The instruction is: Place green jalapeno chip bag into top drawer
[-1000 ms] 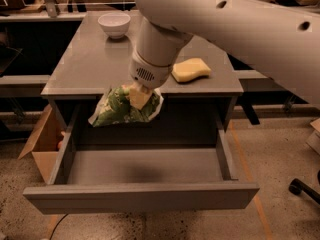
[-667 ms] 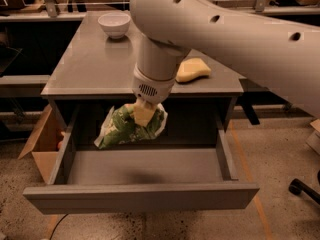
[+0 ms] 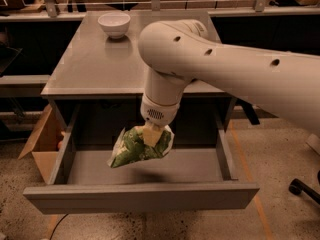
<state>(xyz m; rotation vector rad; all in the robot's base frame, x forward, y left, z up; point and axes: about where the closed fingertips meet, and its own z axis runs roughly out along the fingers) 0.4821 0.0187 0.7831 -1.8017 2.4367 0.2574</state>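
Observation:
The open drawer (image 3: 138, 130) is near the grey table. Next, my gripper puts the green jalapeno chip bag down in the back part of it.
The green jalapeno chip bag (image 3: 137, 146) hangs crumpled from my gripper (image 3: 151, 135), which is shut on its upper right part. The bag and gripper are above the inside of the open top drawer (image 3: 145, 196), over its middle and a little above its grey floor. The drawer is pulled out wide below the grey table (image 3: 90, 66). My white arm (image 3: 225, 69) reaches in from the right and hides the right part of the tabletop.
A white bowl (image 3: 114, 24) stands at the back of the table. A cardboard box (image 3: 42, 144) sits on the floor left of the drawer. A chair wheel (image 3: 300, 188) shows at the right edge.
My gripper has carried the bag from the table's front edge forward and down, so it now hangs inside the drawer opening. The arm now covers the yellow sponge on the table.

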